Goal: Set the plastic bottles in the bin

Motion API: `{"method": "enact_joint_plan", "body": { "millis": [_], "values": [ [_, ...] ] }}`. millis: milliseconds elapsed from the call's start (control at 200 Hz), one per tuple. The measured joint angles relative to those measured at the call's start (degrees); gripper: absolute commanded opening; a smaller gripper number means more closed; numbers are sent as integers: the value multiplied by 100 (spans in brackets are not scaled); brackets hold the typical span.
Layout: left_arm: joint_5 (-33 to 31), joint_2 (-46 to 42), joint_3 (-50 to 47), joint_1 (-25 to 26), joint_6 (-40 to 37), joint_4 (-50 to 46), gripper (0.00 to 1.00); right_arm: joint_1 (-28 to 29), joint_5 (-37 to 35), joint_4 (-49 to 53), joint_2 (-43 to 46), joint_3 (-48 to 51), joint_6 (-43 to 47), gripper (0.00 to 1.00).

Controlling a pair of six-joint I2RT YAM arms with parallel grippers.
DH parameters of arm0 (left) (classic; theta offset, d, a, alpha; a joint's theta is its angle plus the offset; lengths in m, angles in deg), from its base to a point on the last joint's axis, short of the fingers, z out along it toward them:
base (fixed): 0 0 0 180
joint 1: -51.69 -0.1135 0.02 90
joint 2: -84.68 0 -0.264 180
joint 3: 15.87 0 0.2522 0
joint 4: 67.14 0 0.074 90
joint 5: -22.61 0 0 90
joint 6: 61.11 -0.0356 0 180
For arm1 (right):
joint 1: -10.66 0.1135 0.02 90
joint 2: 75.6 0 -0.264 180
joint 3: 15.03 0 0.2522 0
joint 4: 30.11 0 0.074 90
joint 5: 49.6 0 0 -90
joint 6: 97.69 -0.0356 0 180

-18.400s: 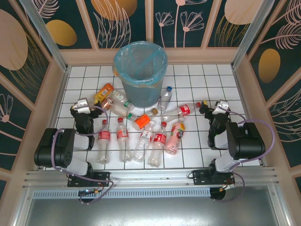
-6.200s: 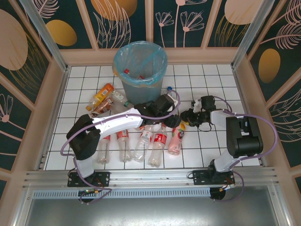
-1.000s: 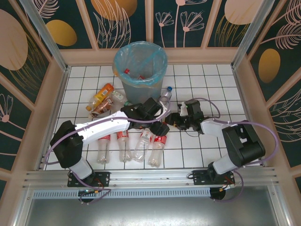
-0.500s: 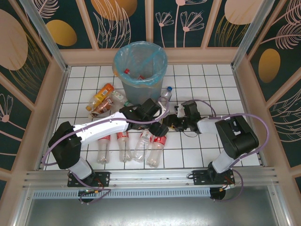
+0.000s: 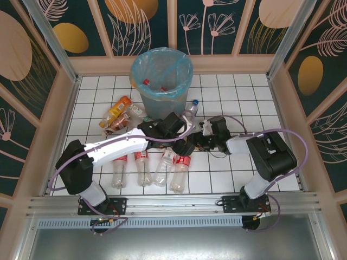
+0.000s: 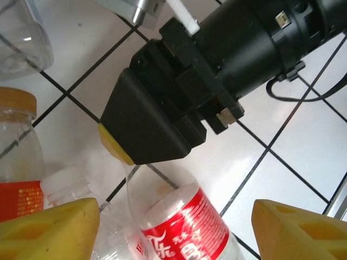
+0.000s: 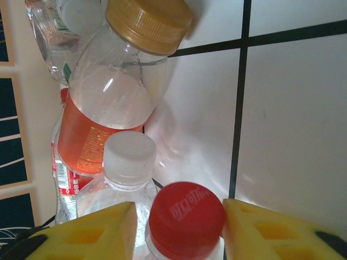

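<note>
The red cap is already between my right gripper's fingers and the white cap is outside them, so I will close them on the red cap (image 7: pixel 187 221) next and then lift the bottle.
My right gripper (image 7: pixel 180 215) has its yellow pads (image 7: pixel 260 227) on either side of the red cap (image 7: pixel 187 222) of a clear plastic bottle lying on the tiles. That bottle's red-labelled body (image 6: pixel 187 230) lies between the wide-apart pads of my open left gripper (image 6: pixel 176 230), which touch nothing. In the top view both grippers (image 5: pixel 185 146) (image 5: pixel 197 142) meet mid-table over the row of bottles (image 5: pixel 142 162). A white-capped bottle (image 7: pixel 129 154) and a gold-capped, orange-labelled one (image 7: pixel 97 108) lie alongside. The bin (image 5: pixel 161 103) stands behind, with red caps (image 5: pixel 145 82) inside.
Orange bottles (image 5: pixel 116 111) lie left of the bin and a blue-capped bottle (image 5: pixel 190 111) lies at its right. The right gripper's black finger (image 6: pixel 157 119) fills the middle of the left wrist view. Wooden walls enclose the white tiled table (image 5: pixel 244 97).
The right gripper's jaws have narrowed around the red cap, and it has moved far left and down. The left arm has swung in to mid-table with its jaws narrowed a little.
</note>
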Motion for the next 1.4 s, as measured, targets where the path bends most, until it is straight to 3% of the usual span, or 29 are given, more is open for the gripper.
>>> {"method": "enact_joint_plan", "body": {
  "millis": [390, 596, 901, 1271, 1401],
  "values": [
    [-94, -48, 184, 0, -2, 0, 74, -2, -9, 136, 22, -24, 57, 32],
    [-160, -173, 184, 0, -2, 2, 75, -9, -114, 256, 92, -50, 160, 55],
    [-225, -227, 111, 0, 0, 46, 75, 4, 15, 286, -243, -304, 199, 56],
    [-249, -289, 46, 0, 0, 81, 75, 59, 55, 328, -358, -345, 225, 31],
    [-304, -334, 57, 0, 2, 68, 74, 57, -83, 765, -151, -411, 358, 23]
  ]
}}
